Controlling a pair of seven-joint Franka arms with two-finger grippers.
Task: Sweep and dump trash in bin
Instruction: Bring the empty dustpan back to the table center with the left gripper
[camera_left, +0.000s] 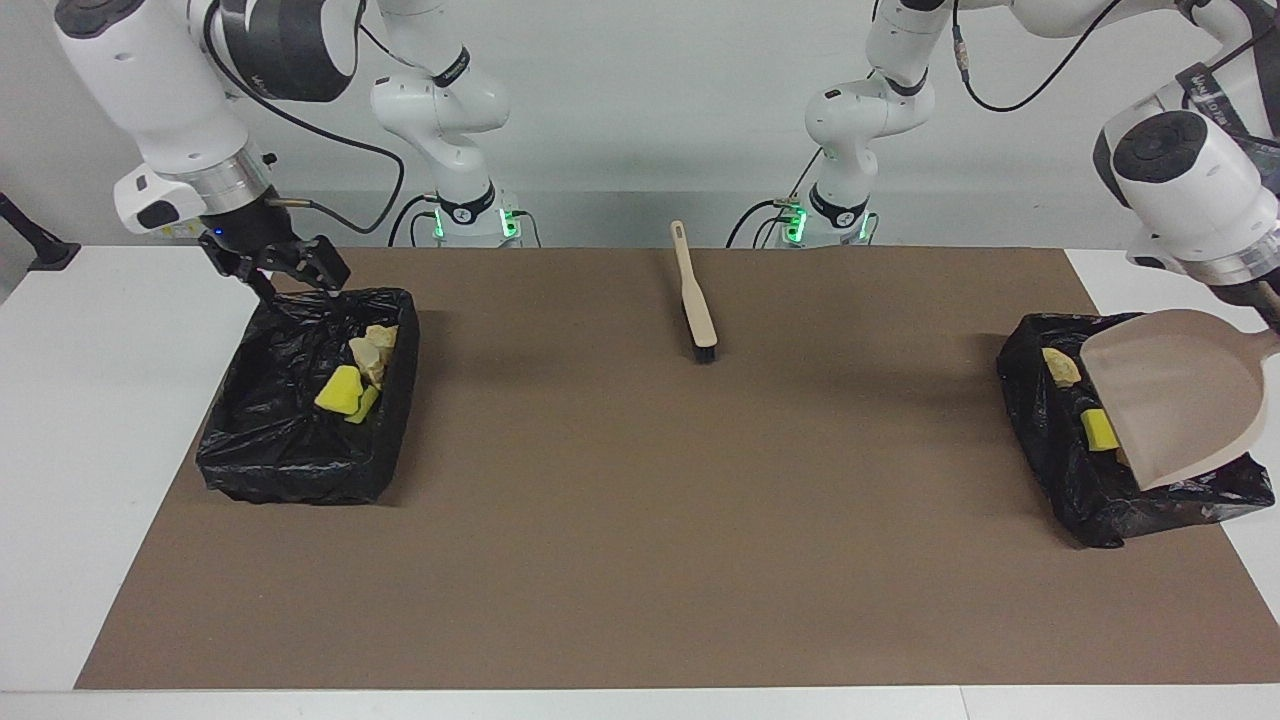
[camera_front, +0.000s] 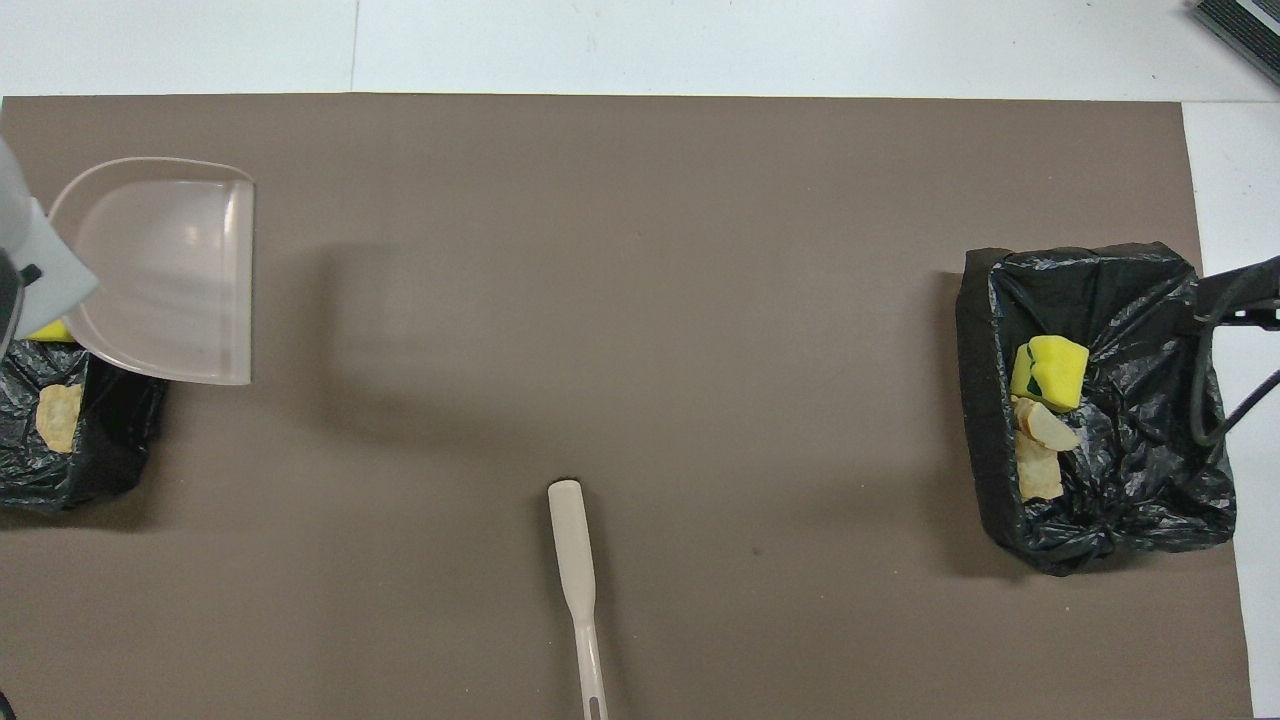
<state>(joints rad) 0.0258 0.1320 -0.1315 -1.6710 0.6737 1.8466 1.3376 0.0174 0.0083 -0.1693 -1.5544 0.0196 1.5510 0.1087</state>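
Next, I release the beige dustpan from my left gripper on the brown mat (camera_front: 577, 286) just past the beige brush's far end. The dustpan still hangs tilted over the black bin.
The beige dustpan (camera_left: 1170, 400) (camera_front: 165, 270) hangs tilted over the black bag-lined bin (camera_left: 1120, 480) (camera_front: 60, 450) at the left arm's end. My left gripper (camera_left: 1266, 318) is shut on the dustpan's handle. A yellow sponge wedge (camera_left: 1098, 430) and a bread bit (camera_left: 1060, 367) of the trash lie in that bin, partly covered by the pan. A second black bin (camera_left: 300, 440) (camera_front: 1100, 400) at the right arm's end holds a yellow sponge (camera_left: 340, 390) (camera_front: 1048, 372) and bread bits (camera_left: 372, 352) (camera_front: 1040, 450). My right gripper (camera_left: 298, 285) hangs open over that bin's rim nearest the robots, holding nothing.
A beige brush (camera_left: 695, 300) (camera_front: 575, 560) lies on the brown mat (camera_left: 640, 520) midway between the bins, close to the robots, with its handle toward them. White table (camera_left: 90, 420) borders the mat at both ends.
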